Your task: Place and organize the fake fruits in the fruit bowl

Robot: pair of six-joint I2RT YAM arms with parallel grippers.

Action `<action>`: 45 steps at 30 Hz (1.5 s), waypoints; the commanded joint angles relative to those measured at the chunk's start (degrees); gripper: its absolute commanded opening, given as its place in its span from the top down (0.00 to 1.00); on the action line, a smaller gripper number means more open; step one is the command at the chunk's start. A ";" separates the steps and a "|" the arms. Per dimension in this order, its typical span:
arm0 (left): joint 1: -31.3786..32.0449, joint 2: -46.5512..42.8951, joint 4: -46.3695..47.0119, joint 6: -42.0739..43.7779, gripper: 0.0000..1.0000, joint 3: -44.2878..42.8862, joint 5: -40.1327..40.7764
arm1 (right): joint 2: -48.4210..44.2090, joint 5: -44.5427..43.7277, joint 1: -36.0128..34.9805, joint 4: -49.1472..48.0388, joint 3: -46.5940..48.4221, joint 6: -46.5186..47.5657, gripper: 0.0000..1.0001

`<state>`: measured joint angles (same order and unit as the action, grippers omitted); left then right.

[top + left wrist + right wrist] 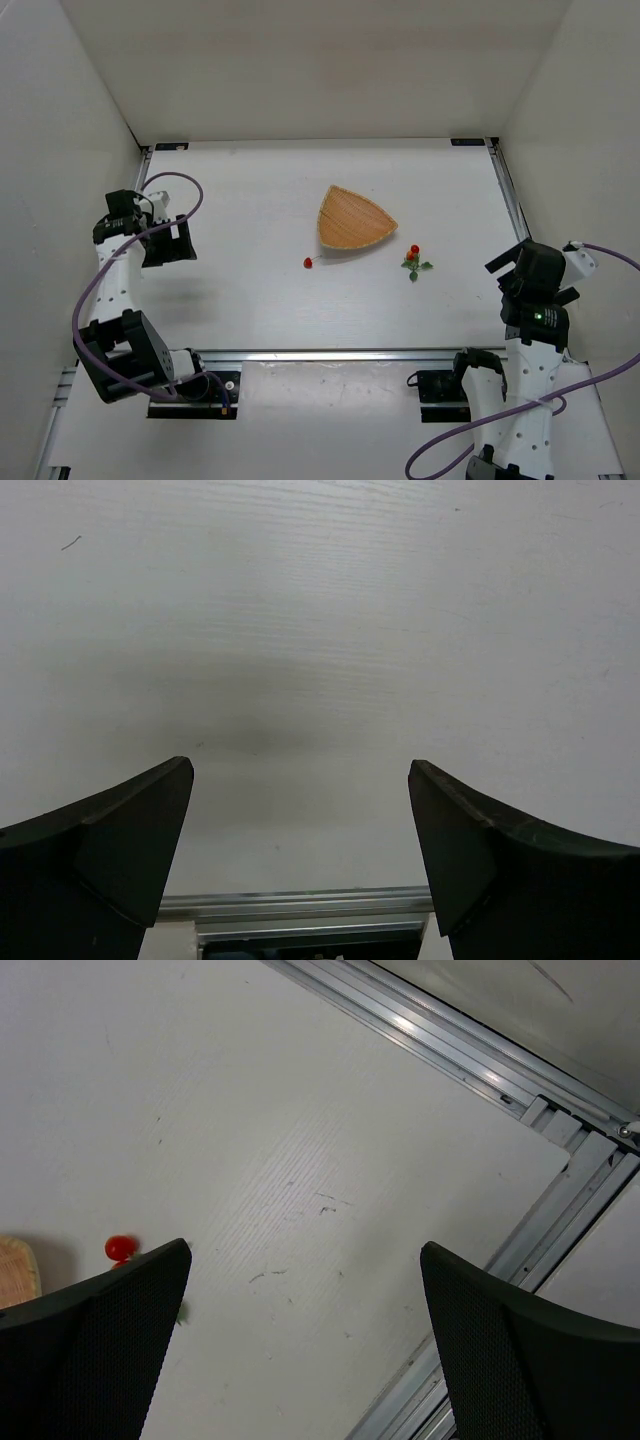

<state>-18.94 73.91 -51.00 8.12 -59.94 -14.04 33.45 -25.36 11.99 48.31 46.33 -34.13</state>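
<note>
Next, I move my right gripper to the red-orange cluster and close it on its green stem (414,268), at the spot where the leaves meet below the berries.
The wooden fruit bowl (354,217), a shallow rounded triangle, lies at the table's middle and holds nothing. A single red ball (308,262) lies just off its near-left edge. A red-orange cluster with green leaves (414,259) lies to the bowl's near right. My left gripper (168,243) is open and empty at the far left, well away from both. My right gripper (510,270) is open and empty at the right side. In the right wrist view the cluster's red berry (120,1248) and a corner of the bowl (17,1270) show beside the left finger.
White walls enclose the table on three sides. Aluminium rails run along the near edge (340,354) and the right edge (470,1060). The left wrist view shows only bare table and the near rail (300,905).
</note>
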 commanded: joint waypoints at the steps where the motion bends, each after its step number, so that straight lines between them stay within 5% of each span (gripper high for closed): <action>1: 0.22 -3.42 0.64 0.41 0.00 -0.88 -2.03 | 0.39 -1.09 0.14 0.03 0.26 -0.15 0.00; 6: 3.54 -5.61 0.11 7.43 0.00 -0.35 -6.09 | 0.91 -0.56 0.14 0.03 0.26 0.38 0.00; 14: 39.88 0.69 0.64 13.32 0.00 -6.14 21.57 | 3.98 5.84 0.14 -2.43 -1.41 1.52 0.00; 21: 55.75 17.74 3.72 13.16 0.00 -16.67 21.71 | 5.13 8.05 0.14 -4.10 -4.22 0.03 0.00; 31: 58.23 34.28 6.97 8.23 0.01 -23.98 13.44 | 4.60 9.11 0.14 -4.11 -5.37 0.56 0.00; 45: 58.75 42.55 7.50 7.09 0.32 -26.90 11.41 | 6.98 6.39 0.14 -3.05 -2.47 2.92 0.00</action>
<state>39.51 116.97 -44.27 15.53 -85.78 -0.97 40.58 -17.15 11.99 45.93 41.47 -32.80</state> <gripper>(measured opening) 0.694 0.996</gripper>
